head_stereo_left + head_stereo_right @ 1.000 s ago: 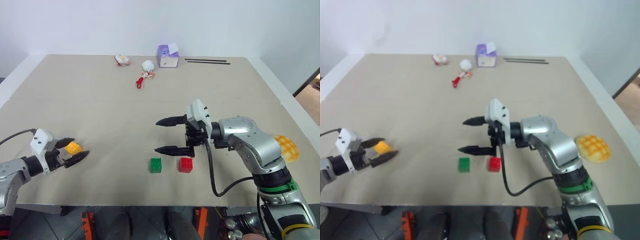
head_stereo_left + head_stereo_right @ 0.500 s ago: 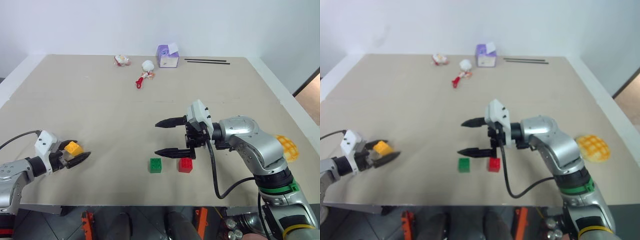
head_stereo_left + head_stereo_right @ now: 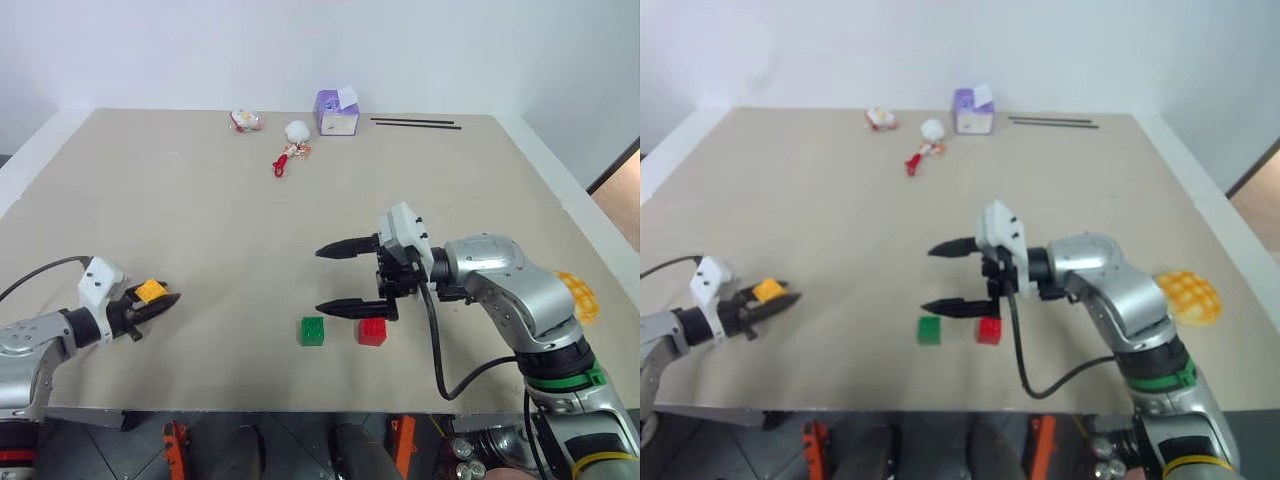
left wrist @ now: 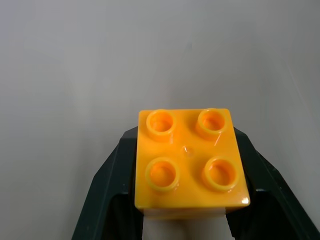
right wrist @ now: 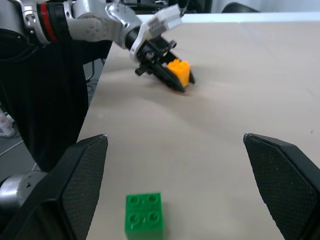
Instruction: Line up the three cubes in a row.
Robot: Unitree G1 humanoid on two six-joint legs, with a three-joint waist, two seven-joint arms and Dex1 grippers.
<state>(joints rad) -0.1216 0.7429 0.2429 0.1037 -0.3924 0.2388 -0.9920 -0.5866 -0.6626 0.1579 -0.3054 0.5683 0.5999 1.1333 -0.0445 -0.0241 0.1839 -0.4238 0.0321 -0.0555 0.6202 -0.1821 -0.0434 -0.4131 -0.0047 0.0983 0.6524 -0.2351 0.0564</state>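
I need to use my left gripper to set the yellow-orange cube, now near the table's front edge, down and let it go on the table [image 3: 261,339] beside the green cube, opposite the red cube.
My left gripper [image 3: 152,299] is shut on the yellow-orange cube [image 3: 151,290] near the table's front left edge. In the left wrist view the cube [image 4: 190,160] shows its studded top between the two black fingers [image 4: 107,195]. The green cube [image 3: 312,331] and the red cube [image 3: 372,331] sit side by side on the table at the front centre, a small gap between them. My right gripper [image 3: 322,280] hangs open just behind and above them, pointing left, with nothing between its fingers. In the right wrist view the green cube [image 5: 143,214] lies close, and the held cube [image 5: 179,71] is farther off.
A purple-and-white box [image 3: 337,113], two small white toys [image 3: 245,121] [image 3: 296,131], a red item [image 3: 281,165] and black sticks [image 3: 415,124] lie along the far edge. A yellow cross-hatched bun [image 3: 578,295] sits at the right, partly behind my right arm.
My left gripper has closed on the yellow-orange cube and shifted slightly to the right. The right gripper stays open and has hardly moved.
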